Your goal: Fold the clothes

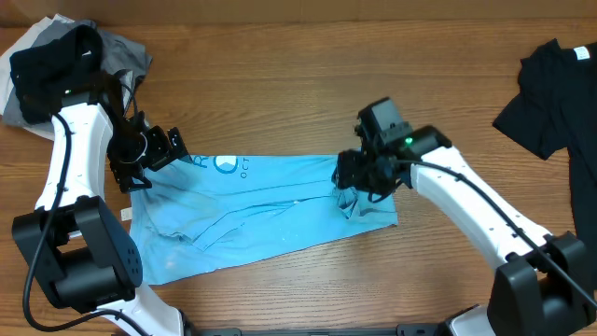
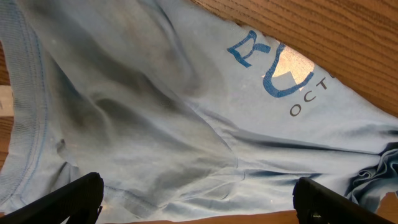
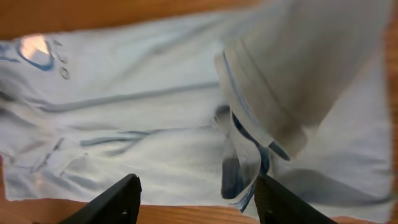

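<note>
My right gripper is to take the loose ribbed fold [image 3: 254,99] and straighten it before folding, because the crumpled edge bunches up at the end of the T-shirt.
The clothes in play are a light blue T-shirt [image 1: 261,215] lying as a long creased band across the table, blue print [image 2: 273,68] near its top left edge. My left gripper [image 1: 171,149] hovers at the shirt's upper left corner. In the left wrist view it [image 2: 199,208] stands wide open over the fabric, gripping nothing. My right gripper [image 1: 359,185] is over the shirt's bunched right end. Its jaws [image 3: 199,205] are open, and a loose ribbed fold [image 3: 267,118] of the shirt drapes beside the right finger [image 3: 280,202].
A black garment [image 1: 560,93] lies at the table's far right edge. Grey and white garments [image 1: 126,51] are heaped at the back left, partly under the left arm. Bare wood [image 1: 308,84] runs behind the shirt.
</note>
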### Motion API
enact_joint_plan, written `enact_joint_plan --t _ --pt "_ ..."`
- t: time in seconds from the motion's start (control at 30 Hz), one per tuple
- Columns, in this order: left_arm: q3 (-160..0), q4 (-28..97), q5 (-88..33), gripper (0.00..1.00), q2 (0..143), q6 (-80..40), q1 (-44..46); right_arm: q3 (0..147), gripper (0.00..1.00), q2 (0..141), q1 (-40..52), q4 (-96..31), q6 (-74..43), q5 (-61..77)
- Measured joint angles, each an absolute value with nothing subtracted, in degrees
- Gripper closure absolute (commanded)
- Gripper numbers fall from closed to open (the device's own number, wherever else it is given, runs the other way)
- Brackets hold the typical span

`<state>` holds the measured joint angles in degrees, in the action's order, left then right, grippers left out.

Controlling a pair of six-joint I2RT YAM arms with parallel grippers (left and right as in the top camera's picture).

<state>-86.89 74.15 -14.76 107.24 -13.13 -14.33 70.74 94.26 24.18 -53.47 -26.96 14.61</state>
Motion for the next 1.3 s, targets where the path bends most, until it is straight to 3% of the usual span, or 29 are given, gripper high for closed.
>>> enact_joint_plan --t 0.13,0.33,0.43,1.3 --pt "-86.89 74.15 -14.76 0.0 107.24 -13.13 -14.33 75.44 0.33 94.24 21.65 -57.54 -26.04 10.0" --pt "-86.89 74.15 -14.76 0.0 107.24 -13.13 -14.31 75.22 0.48 94.26 16.16 -61.04 -25.47 6.98" --pt "-86.89 74.17 -14.76 0.0 107.24 -13.13 -14.33 73.23 0.5 94.26 15.81 -59.59 -25.45 7.18" --pt "-86.85 74.81 -14.79 0.0 107.24 -13.13 -14.33 58.78 0.48 94.59 16.64 -39.38 -30.35 17.78"
